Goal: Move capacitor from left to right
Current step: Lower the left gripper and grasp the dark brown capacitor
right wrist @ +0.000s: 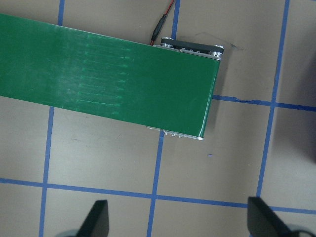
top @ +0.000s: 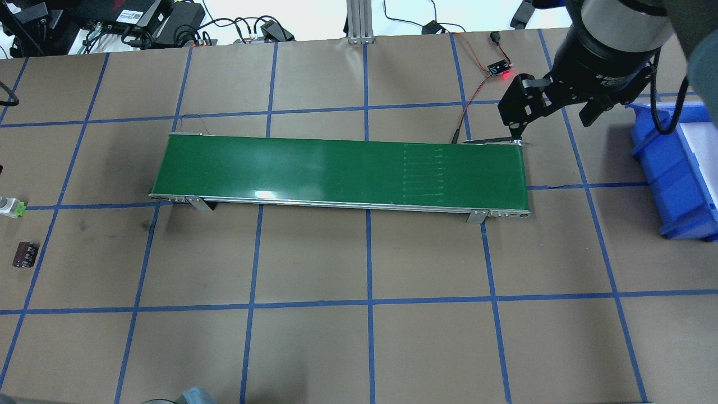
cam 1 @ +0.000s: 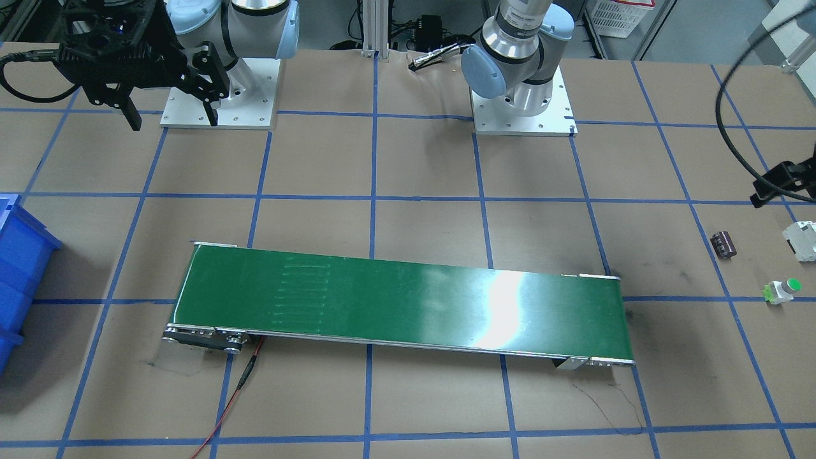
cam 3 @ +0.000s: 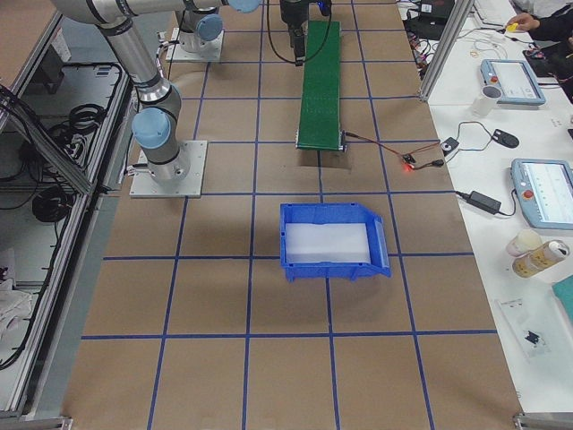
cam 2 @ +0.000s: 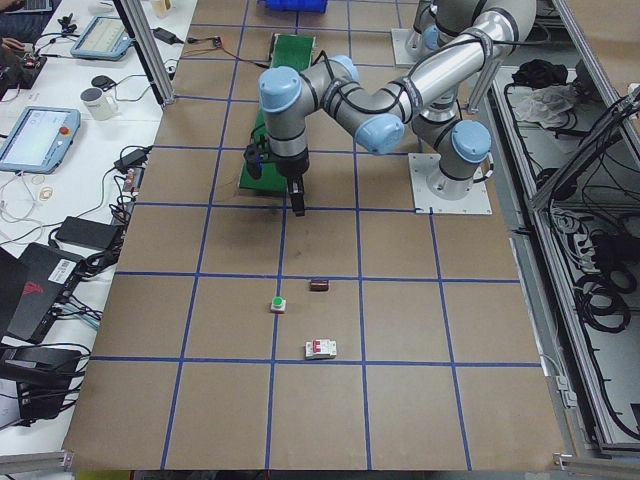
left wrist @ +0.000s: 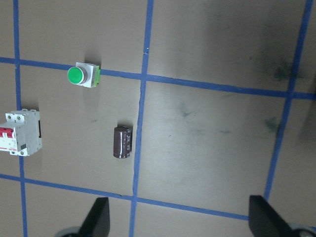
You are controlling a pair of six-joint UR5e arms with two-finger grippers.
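Observation:
I will close my left gripper across the middle of the capacitor's body (cam 1: 723,244) (left wrist: 122,142), leaving the end closest to the green button sticking out between its fingers.
The capacitor (left wrist: 122,141), a stubby dark maroon cylinder, lies on its side on the brown table next to a blue tape line. It also shows in the front view (cam 1: 724,245), the overhead view (top: 25,254) and the left side view (cam 2: 319,285). My left gripper (left wrist: 180,222) is open and empty, hovering above the table with the capacitor ahead and left of its fingers. My right gripper (top: 552,126) is open and empty above the far right end of the green conveyor belt (top: 336,168).
A white breaker block (left wrist: 19,133) and a small white part with a green button (left wrist: 84,75) lie near the capacitor. A blue bin (top: 679,168) stands at the robot's right end of the table. A red-black cable (top: 471,106) runs to the belt.

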